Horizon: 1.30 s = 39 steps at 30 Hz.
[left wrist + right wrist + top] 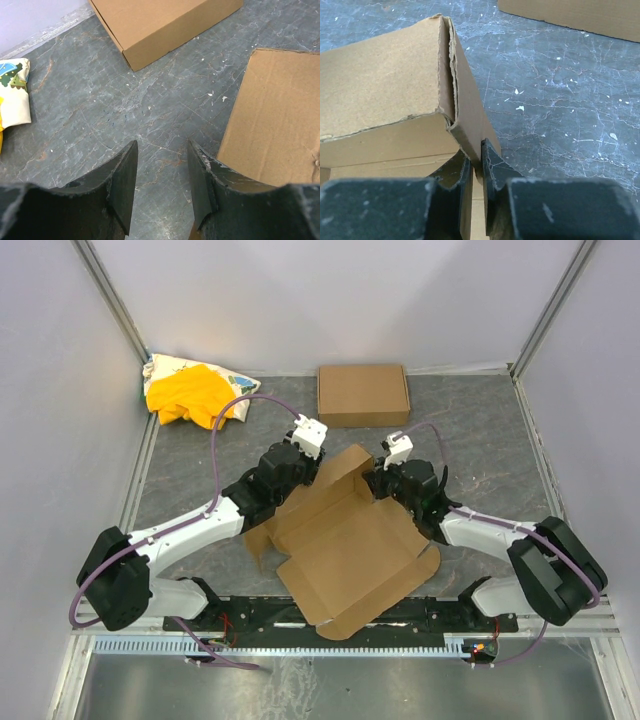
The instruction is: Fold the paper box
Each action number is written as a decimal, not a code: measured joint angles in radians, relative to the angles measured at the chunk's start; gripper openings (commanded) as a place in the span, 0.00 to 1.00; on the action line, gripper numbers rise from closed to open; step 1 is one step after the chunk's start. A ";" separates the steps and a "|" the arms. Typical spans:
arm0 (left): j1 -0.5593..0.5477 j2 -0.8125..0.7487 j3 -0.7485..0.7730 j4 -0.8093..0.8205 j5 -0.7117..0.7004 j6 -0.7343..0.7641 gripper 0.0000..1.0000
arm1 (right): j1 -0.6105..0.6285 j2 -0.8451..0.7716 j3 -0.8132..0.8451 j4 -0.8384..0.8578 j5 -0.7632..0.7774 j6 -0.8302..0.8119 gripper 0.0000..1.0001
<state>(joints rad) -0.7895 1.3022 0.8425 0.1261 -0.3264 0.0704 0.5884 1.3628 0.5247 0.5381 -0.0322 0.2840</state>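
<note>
The paper box lies crooked between my arms; my right gripper will open, take the box's raised back corner (366,463) and swing it square before more folding.
The paper box (345,540) is a brown die-cut sheet, partly folded, lying between the arms with its far flaps raised. My right gripper (376,482) is shut on the box's upright side wall (470,117); the wall sits pinched between the two fingers (492,167). My left gripper (300,472) is open and empty at the box's far left corner. In the left wrist view its fingers (124,180) hover over bare table with the box's flap (280,125) just to their right.
A second closed brown cardboard box (362,394) lies flat at the back centre and also shows in the left wrist view (160,25). A yellow cloth bundle (192,392) sits in the back left corner. White walls enclose the grey table (470,440).
</note>
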 measured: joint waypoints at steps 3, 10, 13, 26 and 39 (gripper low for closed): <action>0.000 0.000 0.000 -0.002 0.002 -0.001 0.51 | 0.042 0.002 0.000 0.004 0.076 0.000 0.06; 0.000 -0.002 0.000 -0.002 0.014 -0.004 0.51 | 0.168 -0.005 -0.016 0.010 0.331 -0.001 0.03; 0.000 -0.002 0.000 -0.001 0.018 -0.006 0.51 | 0.200 -0.017 -0.030 0.010 0.426 0.001 0.04; -0.004 -0.002 0.005 0.002 0.040 -0.006 0.51 | 0.263 -0.019 -0.031 -0.024 0.661 0.025 0.04; -0.004 -0.002 0.008 0.000 0.051 -0.006 0.50 | 0.301 0.015 -0.043 0.025 0.768 0.032 0.38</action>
<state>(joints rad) -0.7933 1.3003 0.8501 0.1257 -0.2749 0.0639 0.8898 1.3781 0.4820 0.5629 0.7361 0.3164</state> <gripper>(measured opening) 0.504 0.289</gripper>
